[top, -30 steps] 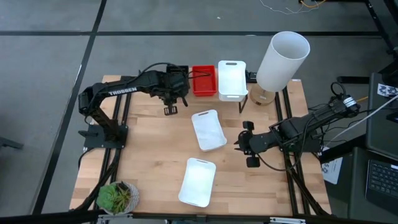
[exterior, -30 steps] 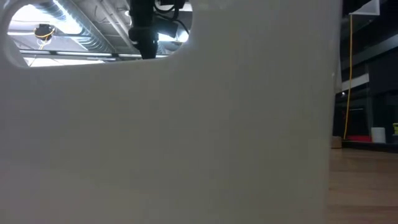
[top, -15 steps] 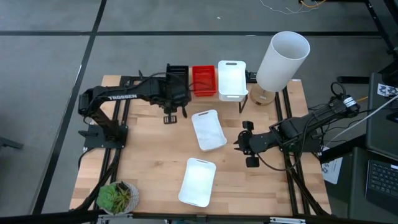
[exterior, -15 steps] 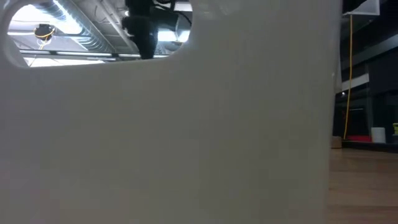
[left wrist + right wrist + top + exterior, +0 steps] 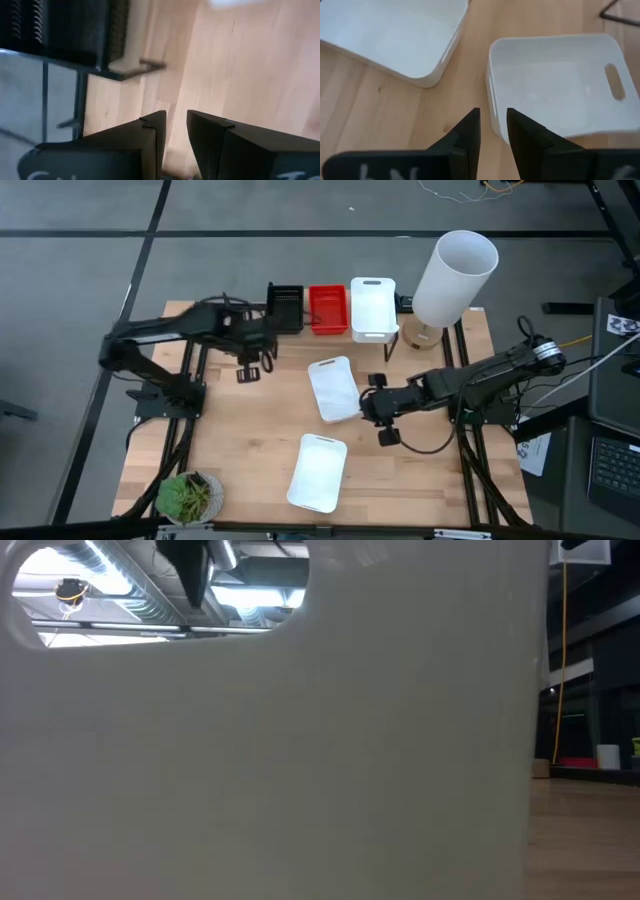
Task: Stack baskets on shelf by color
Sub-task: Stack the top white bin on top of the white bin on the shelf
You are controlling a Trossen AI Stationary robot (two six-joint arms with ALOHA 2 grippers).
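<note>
The robot's right gripper should close on the near end's rim [image 5: 351, 418] [image 5: 496, 111] of the middle white basket, at the short end that faces the front white basket.
A black basket [image 5: 285, 307], a red basket [image 5: 328, 310] and a white basket [image 5: 372, 308] stand side by side on the shelf, whose leg [image 5: 388, 348] shows at the far edge. Two more white baskets rest on the table, one in the middle [image 5: 334, 388] and one near the front [image 5: 318, 472]. My left gripper [image 5: 245, 370] hangs empty over bare wood, to the near left of the black basket [image 5: 65, 25], its fingers a narrow gap apart. My right gripper [image 5: 368, 408] points at the right side of the middle white basket [image 5: 555, 85], a narrow gap open and short of its wall.
A tall white cylinder [image 5: 455, 277] stands at the far right beside the shelf. A potted plant [image 5: 188, 497] sits at the near left corner. The wall of a white basket [image 5: 300, 740] fills the low view. Bare wood lies at the table's left and near right.
My left gripper has drawn back from the black basket on the shelf's left end, toward the table's near left; the basket stays on the shelf. My right gripper has moved toward the table's left, up to the middle white basket.
</note>
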